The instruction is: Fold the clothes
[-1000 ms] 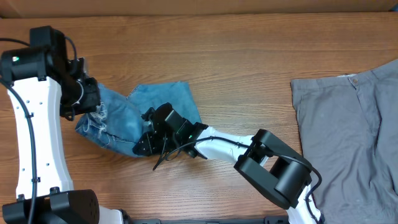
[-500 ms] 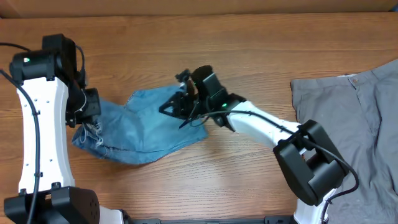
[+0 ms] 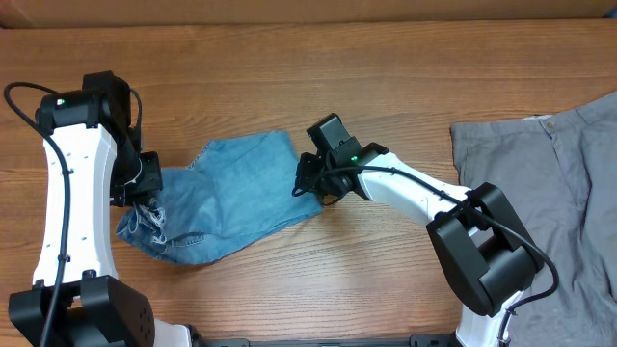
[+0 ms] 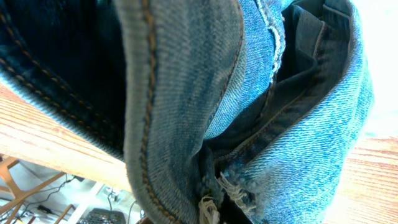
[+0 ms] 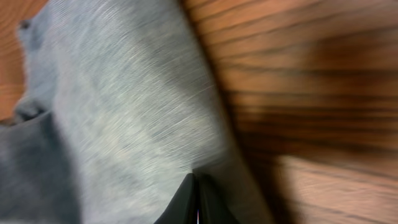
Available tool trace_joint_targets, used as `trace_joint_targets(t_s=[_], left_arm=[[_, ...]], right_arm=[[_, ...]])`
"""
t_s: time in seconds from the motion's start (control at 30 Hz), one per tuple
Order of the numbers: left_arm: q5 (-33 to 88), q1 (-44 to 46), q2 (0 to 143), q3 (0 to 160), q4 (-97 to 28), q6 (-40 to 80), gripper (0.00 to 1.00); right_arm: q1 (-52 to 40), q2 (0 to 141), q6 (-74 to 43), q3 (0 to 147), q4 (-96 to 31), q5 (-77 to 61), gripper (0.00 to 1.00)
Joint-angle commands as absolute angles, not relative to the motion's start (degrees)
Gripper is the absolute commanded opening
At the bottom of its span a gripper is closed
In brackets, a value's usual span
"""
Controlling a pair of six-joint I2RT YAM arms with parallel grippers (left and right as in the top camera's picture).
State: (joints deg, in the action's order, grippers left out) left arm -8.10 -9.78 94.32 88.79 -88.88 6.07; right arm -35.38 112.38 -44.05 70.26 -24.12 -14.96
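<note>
My right gripper is shut and empty at the jeans' edge, so next I open it, take the jeans' near corner (image 3: 316, 209) and pull the jeans straight against my left gripper.
The light-blue denim jeans (image 3: 231, 198) lie bunched on the wooden table, left of centre, with a frayed hem at their left end. My left gripper (image 3: 147, 183) is shut on that frayed end. In the left wrist view, denim folds (image 4: 298, 155) fill the frame and hide the fingers. My right gripper (image 3: 308, 181) is at the jeans' right edge. In the right wrist view its fingers (image 5: 198, 186) are pressed together over the blurred cloth (image 5: 124, 112), with nothing between them. The grey trousers (image 3: 549, 202) lie flat at the right edge, away from both grippers.
The wooden table (image 3: 386, 77) runs bare between the jeans and the grey trousers. The right arm's links (image 3: 463, 241) stretch across the front right. The left arm's white link (image 3: 67, 222) stands along the left edge.
My right gripper has swung from the jeans' front side up and to the right, pulling the denim out flatter. My left gripper has shifted slightly forward with the frayed end.
</note>
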Motion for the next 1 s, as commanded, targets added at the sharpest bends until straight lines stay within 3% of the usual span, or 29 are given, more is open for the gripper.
trace_joint_targets(t_s=[0.0, 0.47, 0.6, 0.73, 0.83, 0.97], left_arm=[[-4.4, -9.7, 94.5, 88.2, -88.2, 6.2, 0.04], [5.0, -9.7, 94.5, 88.3, -87.6, -1.5, 0.04], [4.4, -9.7, 94.5, 88.3, -88.1, -1.5, 0.04], [4.4, -9.7, 94.5, 88.3, -89.9, -1.5, 0.04], [5.5, -9.7, 94.5, 88.3, -89.6, -1.5, 0.04], [6.1, -9.7, 94.5, 88.6, -90.6, -1.9, 0.04]], right_arm=[[-35.0, 115.5, -43.5, 70.1, -24.6, -10.1, 0.04], [-22.0, 112.8, -44.1, 73.4, -40.9, 3.0, 0.04], [-19.3, 108.9, -37.4, 74.6, -40.6, -3.6, 0.04], [-19.8, 104.6, -28.7, 75.2, -34.0, -21.8, 0.04], [-22.1, 103.6, -28.7, 75.2, -27.7, -32.0, 0.04], [-27.3, 103.7, -31.5, 75.0, -25.5, -29.7, 0.04]])
